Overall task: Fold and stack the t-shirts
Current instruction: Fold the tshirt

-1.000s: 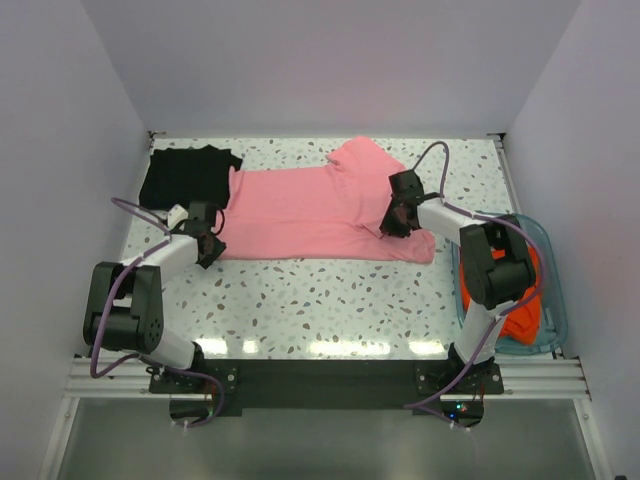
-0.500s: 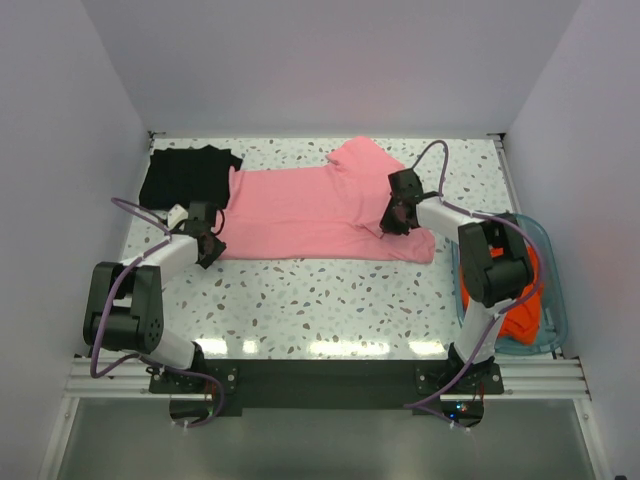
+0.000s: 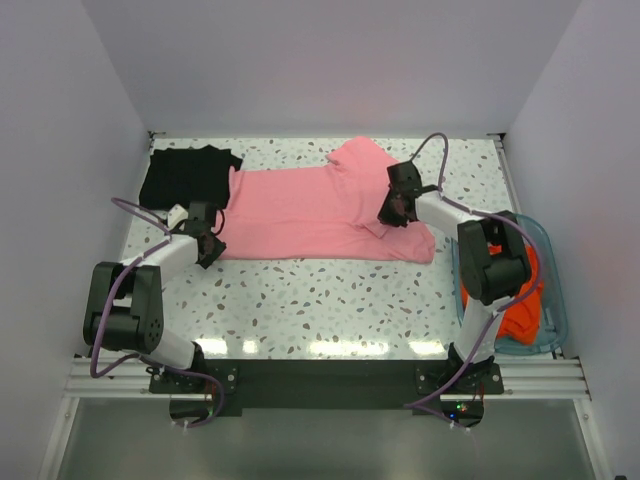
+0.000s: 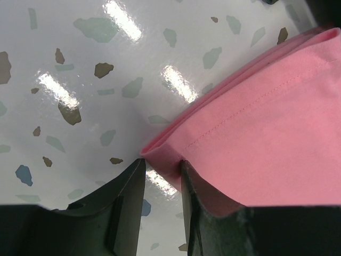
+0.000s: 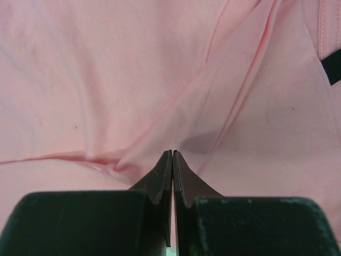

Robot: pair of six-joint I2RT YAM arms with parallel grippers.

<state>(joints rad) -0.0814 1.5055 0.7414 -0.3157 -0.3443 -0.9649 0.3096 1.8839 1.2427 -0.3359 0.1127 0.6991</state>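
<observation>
Next, I open my right gripper, take the sleeve's end (image 5: 194, 164) and pull it toward the pink t-shirt's far side, because the t-shirt's sleeve sticks out over its near layer.
The pink t-shirt (image 3: 300, 210) lies spread flat across the table's far half, neck to the right. My left gripper (image 3: 211, 244) is at its near left corner. In the left wrist view the jaws (image 4: 162, 162) are part open at the layered hem corner of the shirt (image 4: 256, 122), just above the table. My right gripper (image 3: 390, 213) hovers just above the shirt near its right sleeve. Its jaws (image 5: 172, 152) are shut on nothing over the pink cloth (image 5: 106, 80). A folded black t-shirt (image 3: 188, 175) lies at the far left. Orange-red t-shirts (image 3: 520, 300) sit in the tub.
The teal see-through tub (image 3: 553, 290) stands at the right edge beside the right arm's base. The speckled table (image 3: 330, 300) shows bare in front of the pink shirt. White walls close in the left, far and right sides.
My right gripper has shifted slightly toward the far side, leaving the pink cloth where it lay. The left arm has not moved.
</observation>
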